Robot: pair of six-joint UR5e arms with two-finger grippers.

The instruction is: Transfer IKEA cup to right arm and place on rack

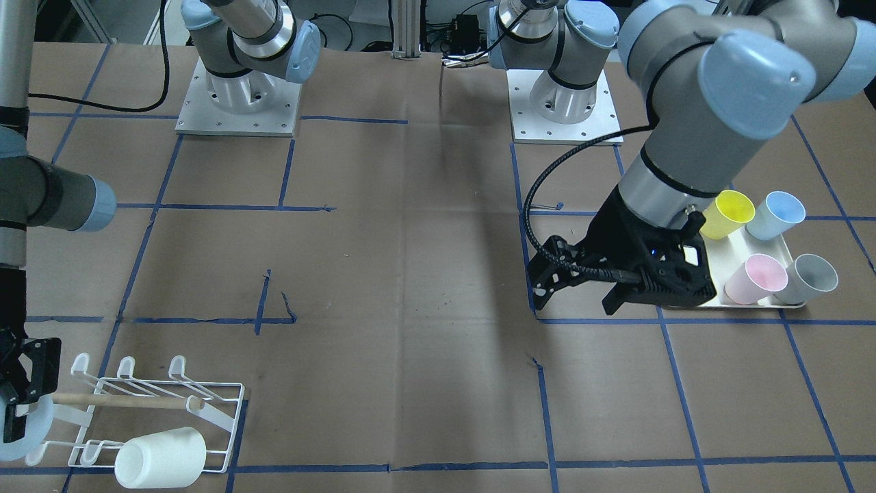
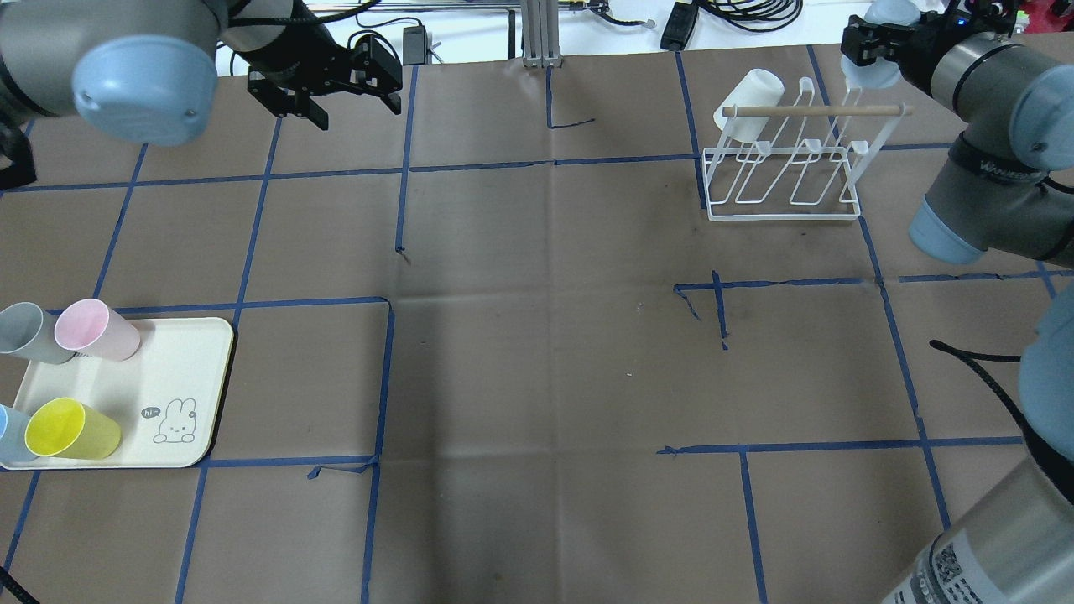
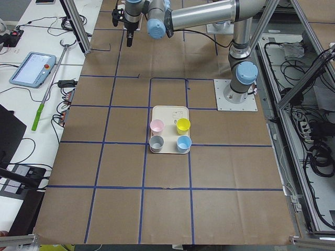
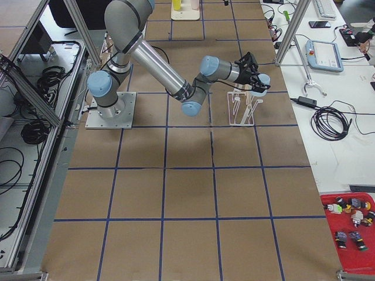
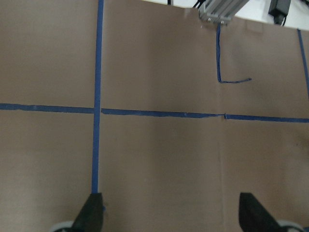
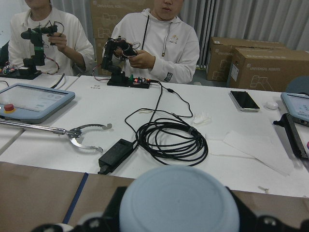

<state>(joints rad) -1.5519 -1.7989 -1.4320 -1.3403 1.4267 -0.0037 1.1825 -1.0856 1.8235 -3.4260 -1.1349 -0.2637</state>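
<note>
The IKEA cup now hangs by the end of the wooden dowel. The robot's right gripper needs to set it down on the white wire rack's loose end (image 1: 50, 461), beside the white cup.
The IKEA cup (image 2: 868, 74), pale blue, is gripped by my right gripper (image 2: 877, 46) at the far right of the table. It hangs by the end of the wooden dowel of the white wire rack (image 2: 789, 176). In the front-facing view the cup (image 1: 33, 428) sits at the dowel's left tip, beside the rack (image 1: 219, 400). The right wrist view shows only the cup's round base (image 6: 178, 205). A white cup (image 2: 749, 96) rests on the rack's other end. My left gripper (image 2: 359, 113) hovers open and empty over bare table; its fingertips (image 5: 91, 215) stand wide apart.
A cream tray (image 2: 168, 369) with a rabbit drawing holds pink (image 2: 94, 329), grey (image 2: 29, 333), yellow (image 2: 71, 429) and blue cups at the near left. Two people sit at a white bench (image 6: 231, 145) with cables beyond the table's far edge.
</note>
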